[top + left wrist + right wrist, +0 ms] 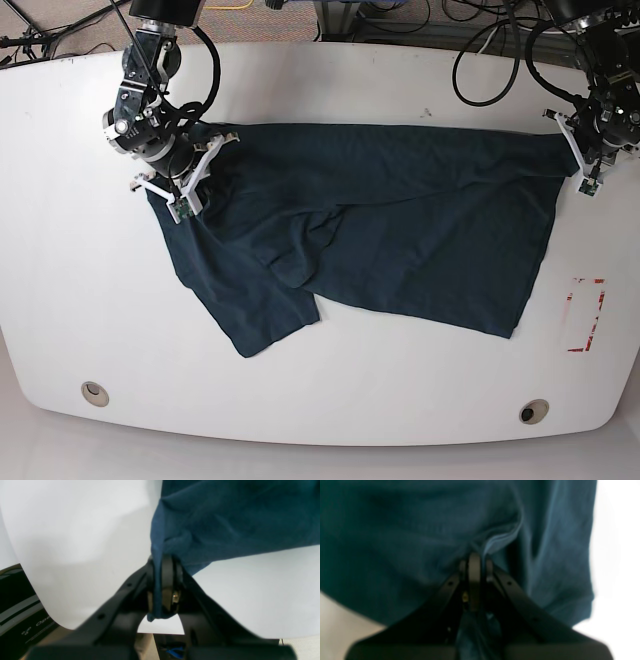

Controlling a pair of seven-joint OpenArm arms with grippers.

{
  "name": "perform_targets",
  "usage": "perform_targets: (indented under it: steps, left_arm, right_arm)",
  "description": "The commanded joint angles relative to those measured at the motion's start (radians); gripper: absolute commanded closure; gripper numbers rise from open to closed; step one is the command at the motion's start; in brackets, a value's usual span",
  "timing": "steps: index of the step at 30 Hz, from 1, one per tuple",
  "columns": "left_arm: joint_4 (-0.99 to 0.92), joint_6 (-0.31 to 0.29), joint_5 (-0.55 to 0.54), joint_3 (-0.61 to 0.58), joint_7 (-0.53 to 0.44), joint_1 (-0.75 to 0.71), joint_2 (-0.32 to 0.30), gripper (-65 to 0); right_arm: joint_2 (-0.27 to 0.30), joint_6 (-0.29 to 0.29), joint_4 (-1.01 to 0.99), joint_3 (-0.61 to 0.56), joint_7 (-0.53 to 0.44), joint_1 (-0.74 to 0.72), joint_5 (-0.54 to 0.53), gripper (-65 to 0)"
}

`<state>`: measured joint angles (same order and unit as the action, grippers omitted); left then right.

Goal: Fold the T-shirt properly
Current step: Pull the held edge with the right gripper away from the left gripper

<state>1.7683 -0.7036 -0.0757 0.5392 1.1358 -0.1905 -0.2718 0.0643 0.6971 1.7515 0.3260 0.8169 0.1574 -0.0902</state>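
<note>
I will release the bunched edge, now lifted slightly off the table, on the T-shirt's side border (545, 235) with my left gripper, just behind the red-outlined rectangle.
The dark navy-teal T-shirt (400, 230) lies spread and creased across the white table (400, 400), with one flap hanging toward the front left. In the base view my right gripper (185, 195) is at the shirt's left end and my left gripper (583, 165) is at its right edge. Seen from the left wrist, the left gripper (165, 562) is shut on a bunched edge of the T-shirt (225, 517), lifted slightly off the table. From the right wrist, the right gripper (475, 557) is shut on a fold of the T-shirt (395, 542), with cloth trailing between the fingers.
A red-outlined rectangle (585, 315) is marked on the table near its right edge. Two round holes (95, 392) (533, 411) sit near the front corners. Cables (400, 15) run behind the table's back edge.
</note>
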Motion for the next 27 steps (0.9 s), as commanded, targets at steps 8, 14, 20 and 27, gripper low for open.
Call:
perform_targets:
  steps: [8, 14, 20, 27]
  left_arm:
    - [0.020, 0.005, 0.000, 0.005, -0.001, 0.029, -0.016, 0.0]
    - [0.020, 0.005, -0.002, 0.008, -0.001, 0.026, -0.019, 0.0]
    - [0.020, 0.005, 0.001, 0.006, -0.001, 0.026, -0.020, 0.0]
    - [0.020, 0.005, 0.004, 0.000, 0.063, 0.061, -0.022, 0.0]
  right_arm:
    - [0.001, 0.001, 0.175, 0.003, -0.015, 0.110, -0.016, 0.0]
    - [-0.001, 0.001, 0.215, 0.003, -0.015, 0.178, -0.018, 0.0]
    - [-0.001, 0.001, 0.215, 0.003, -0.023, 0.227, -0.018, 0.0]
    - [-0.001, 0.001, 0.252, 0.003, -0.024, 0.278, -0.018, 0.0]
